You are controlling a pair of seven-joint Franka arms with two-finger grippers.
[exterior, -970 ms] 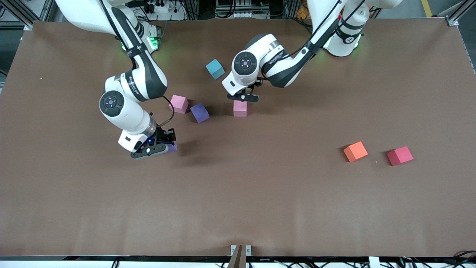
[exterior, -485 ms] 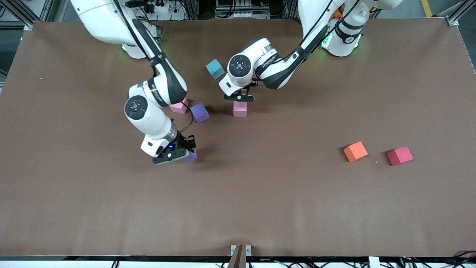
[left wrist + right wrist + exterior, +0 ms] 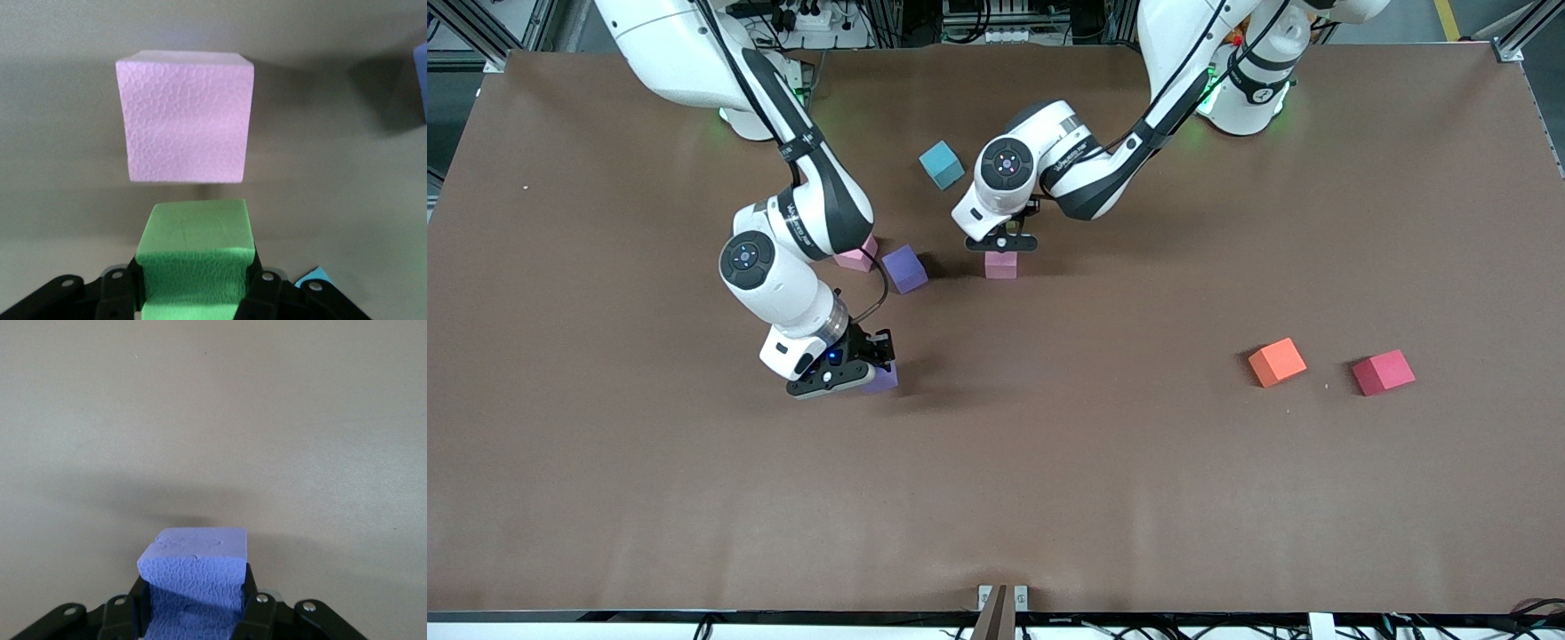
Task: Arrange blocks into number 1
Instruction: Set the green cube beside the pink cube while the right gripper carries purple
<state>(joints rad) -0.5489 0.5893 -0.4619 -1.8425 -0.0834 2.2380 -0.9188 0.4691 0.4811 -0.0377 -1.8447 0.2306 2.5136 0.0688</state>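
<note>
My left gripper has the green block. It will let go of it on the table [image 3: 1002,234] [image 3: 185,245], against the arm-facing side of the nearest pink block.
My left gripper [image 3: 1001,241] is shut on a green block [image 3: 195,253] and hangs just behind a pink block [image 3: 1000,265], which fills only part of the left wrist view [image 3: 185,125]. In the front view the hand hides the green block. My right gripper [image 3: 852,372] is shut on a purple block [image 3: 883,379], held low over bare table nearer the front camera; the block sits between the jaws [image 3: 197,577]. On the table lie a second purple block [image 3: 904,268], a second pink block [image 3: 857,259] partly hidden by the right arm, a light blue block [image 3: 941,164], an orange block [image 3: 1276,362] and a red block [image 3: 1383,372].
The brown table [image 3: 1049,498] stretches wide and bare toward the front camera. Orange and red blocks sit apart toward the left arm's end. A small bracket [image 3: 1002,597] stands at the table's front edge.
The right gripper carried its purple block toward the table's middle, then nearly stopped. The left gripper shifted slightly and now sits closer behind the pink block.
</note>
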